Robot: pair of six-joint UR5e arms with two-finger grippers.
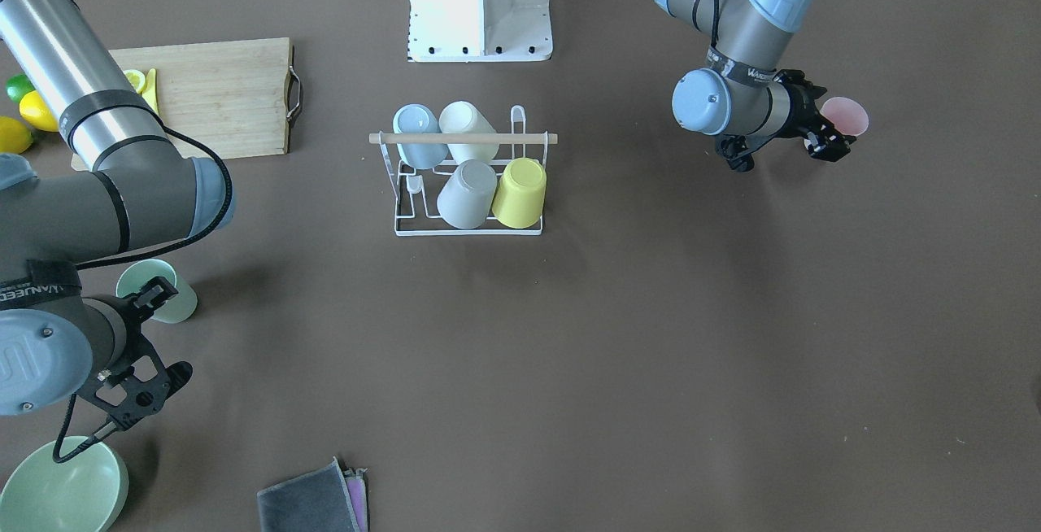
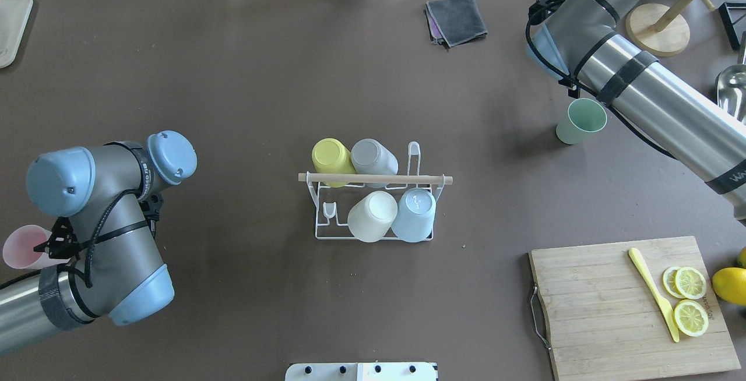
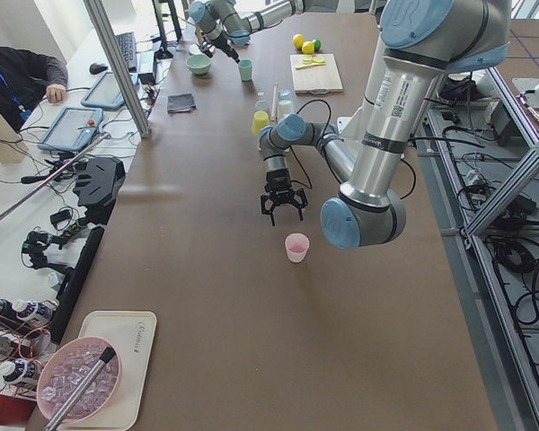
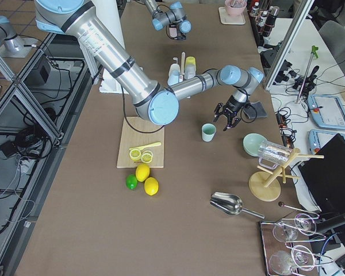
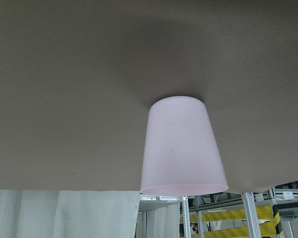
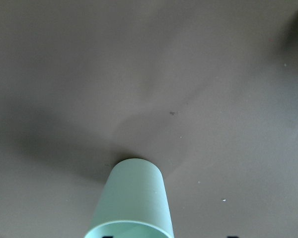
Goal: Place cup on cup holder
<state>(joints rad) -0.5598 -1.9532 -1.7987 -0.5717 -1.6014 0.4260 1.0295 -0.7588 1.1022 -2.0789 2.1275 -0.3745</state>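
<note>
The green cup is next, so next my right gripper moves to it and takes hold around the cup's body (image 1: 176,306) (image 6: 133,198), below its open rim.
The cup holder (image 1: 468,227), a white wire rack with a wooden rod, stands mid-table and also shows in the overhead view (image 2: 376,179). It carries blue, cream, grey and yellow cups. A pink cup (image 1: 847,114) stands upright at my left end of the table and fills the left wrist view (image 5: 181,148). My left gripper (image 1: 823,127) is open, level with the cup and just short of it. A green cup (image 1: 163,294) stands upright on the other side and shows in the right wrist view (image 6: 131,203). My right gripper (image 1: 179,327) is open beside it, touching nothing.
A wooden cutting board (image 2: 606,305) holds lemon slices and a yellow knife, with whole lemons and a lime (image 1: 20,117) beside it. A green bowl (image 1: 65,487), a folded grey cloth (image 1: 313,499) and a wooden stand (image 2: 658,28) lie near the right arm.
</note>
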